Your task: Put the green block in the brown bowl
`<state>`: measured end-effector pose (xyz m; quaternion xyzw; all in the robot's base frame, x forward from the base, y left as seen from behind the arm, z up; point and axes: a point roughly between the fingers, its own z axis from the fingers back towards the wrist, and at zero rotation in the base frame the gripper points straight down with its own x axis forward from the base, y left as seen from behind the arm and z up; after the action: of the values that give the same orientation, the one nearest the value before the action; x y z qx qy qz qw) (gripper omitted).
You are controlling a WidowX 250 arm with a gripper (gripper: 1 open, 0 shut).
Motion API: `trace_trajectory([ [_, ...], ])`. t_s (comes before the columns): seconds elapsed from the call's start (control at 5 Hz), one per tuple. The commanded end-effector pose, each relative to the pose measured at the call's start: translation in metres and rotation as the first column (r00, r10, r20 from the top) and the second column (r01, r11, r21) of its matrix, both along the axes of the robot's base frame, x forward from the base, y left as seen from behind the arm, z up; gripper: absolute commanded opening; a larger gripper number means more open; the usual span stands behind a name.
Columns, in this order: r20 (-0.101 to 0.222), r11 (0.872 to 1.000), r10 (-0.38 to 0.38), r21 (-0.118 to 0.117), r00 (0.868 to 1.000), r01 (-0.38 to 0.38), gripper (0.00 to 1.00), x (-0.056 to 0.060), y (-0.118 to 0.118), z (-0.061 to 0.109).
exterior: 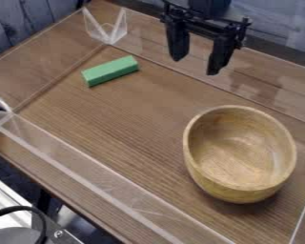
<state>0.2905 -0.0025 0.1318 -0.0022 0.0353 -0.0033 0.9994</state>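
Next, I move my gripper to the middle of the green block [111,71], between the block's two short ends, and close it there.
The green block [111,71] lies flat on the wooden tabletop at the upper left, angled slightly. The brown bowl [240,153] is a round wooden bowl standing upright at the lower right, and nothing shows inside it. My gripper [198,55] hangs at the top centre, above the table, to the right of the block and behind the bowl. Its two dark fingers stand well apart with nothing between them, so it is open. It touches neither the block nor the bowl.
Low clear plastic walls [66,157] edge the wooden table [117,124] along the left and front. A clear corner piece [107,27] stands at the back left. Bare wood lies between block and bowl.
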Motion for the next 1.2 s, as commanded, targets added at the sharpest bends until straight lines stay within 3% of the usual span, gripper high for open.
trace_trajectory([
  [0.0,-0.015,0.999,0.004,-0.035,1.0,-0.005,1.0,-0.002,0.016,-0.008],
  [0.2,-0.058,0.997,-0.072,-0.034,0.996,0.07,1.0,-0.016,0.038,-0.014],
  [0.4,-0.065,0.997,-0.075,-0.037,0.995,0.073,1.0,-0.028,0.069,-0.013],
  [0.6,-0.071,0.974,-0.221,-0.061,0.973,0.216,1.0,-0.033,0.084,-0.008],
  [0.8,-0.08,0.955,-0.291,-0.077,0.953,0.285,1.0,-0.031,0.082,-0.007],
  [1.0,-0.045,0.944,-0.328,-0.057,0.943,0.326,1.0,-0.022,0.085,-0.005],
])
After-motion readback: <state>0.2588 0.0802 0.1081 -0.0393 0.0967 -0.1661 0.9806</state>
